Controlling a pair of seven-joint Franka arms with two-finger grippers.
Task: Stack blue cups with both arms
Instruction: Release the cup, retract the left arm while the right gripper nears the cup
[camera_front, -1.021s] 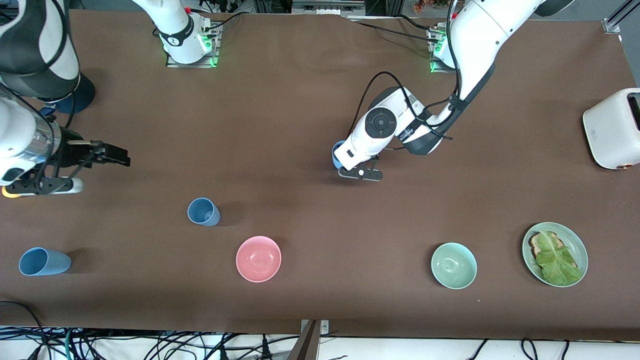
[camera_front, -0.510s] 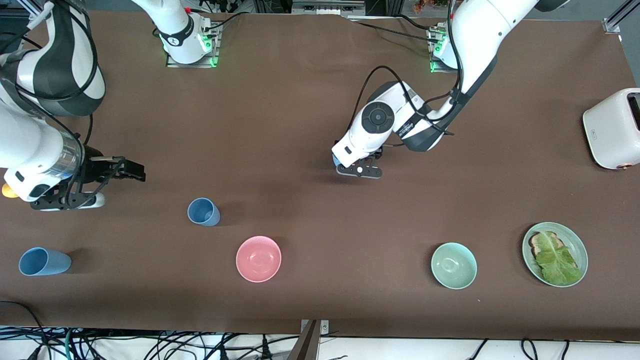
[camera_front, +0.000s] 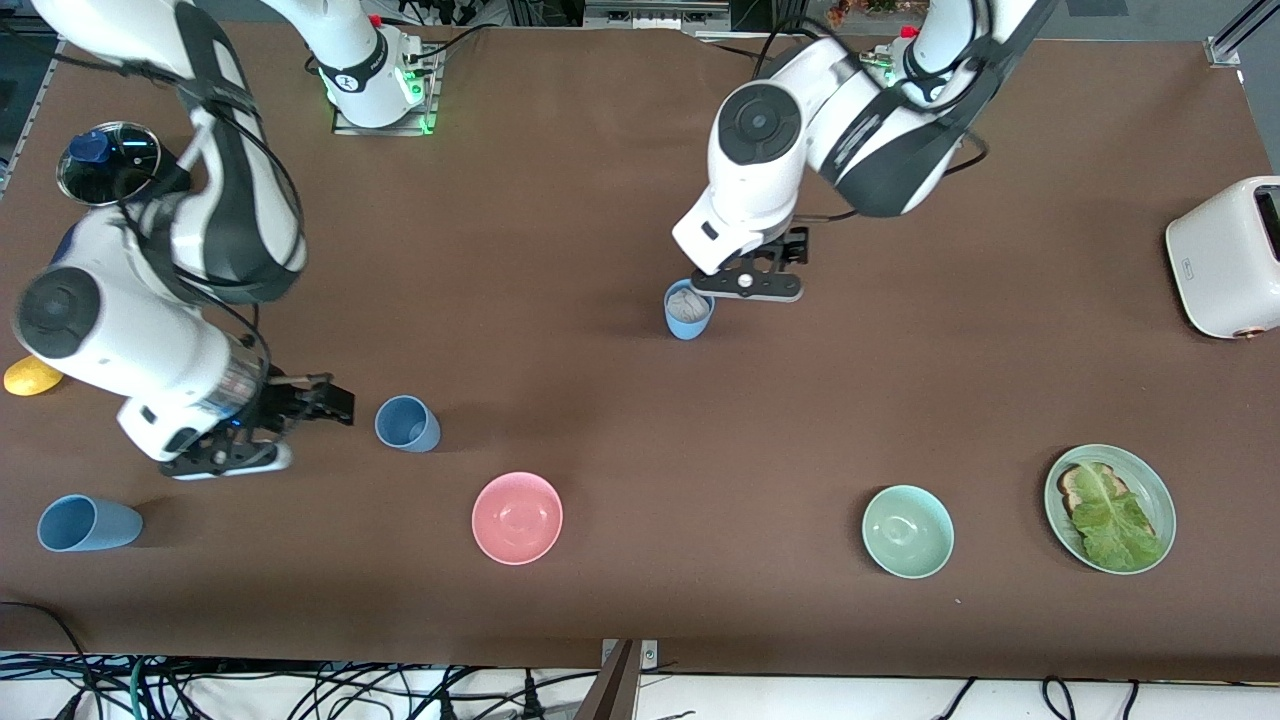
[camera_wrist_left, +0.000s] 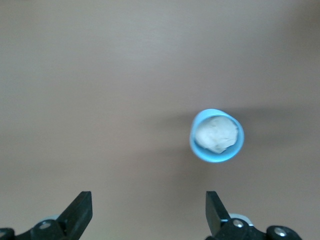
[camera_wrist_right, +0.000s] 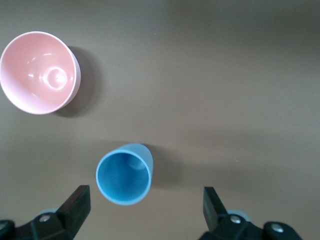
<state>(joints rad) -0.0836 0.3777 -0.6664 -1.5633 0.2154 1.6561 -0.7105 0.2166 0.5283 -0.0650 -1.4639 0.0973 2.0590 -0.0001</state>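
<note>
My right gripper should grip the blue cup's rim (camera_front: 387, 403) (camera_wrist_right: 148, 188) on the side facing away from the pink bowl, at the upright cup nearest that bowl.
Three blue cups show in the front view. One cup (camera_front: 688, 310) stands upright near the table's middle with a crumpled whitish wad inside; it also shows in the left wrist view (camera_wrist_left: 217, 135). My left gripper (camera_front: 788, 250) is open and empty in the air beside this cup, its fingertips (camera_wrist_left: 80, 212) wide apart. A second cup (camera_front: 407, 423) stands upright, also in the right wrist view (camera_wrist_right: 123, 174). My right gripper (camera_front: 335, 403) is open and empty, close beside this cup but apart from it. A third cup (camera_front: 88, 523) stands upright near the right arm's end.
A pink bowl (camera_front: 516, 517) and a mint-green bowl (camera_front: 907, 531) sit nearer the front camera. A green plate (camera_front: 1150, 475) holds toast and lettuce. A white toaster (camera_front: 1225, 255) stands at the left arm's end. A lidded saucepan (camera_front: 108, 162) and a yellow fruit (camera_front: 32, 376) are at the right arm's end.
My left gripper has risen and drawn back toward its base, uncovering the cup with the wad. My right gripper has moved from the table's end to beside the second cup.
</note>
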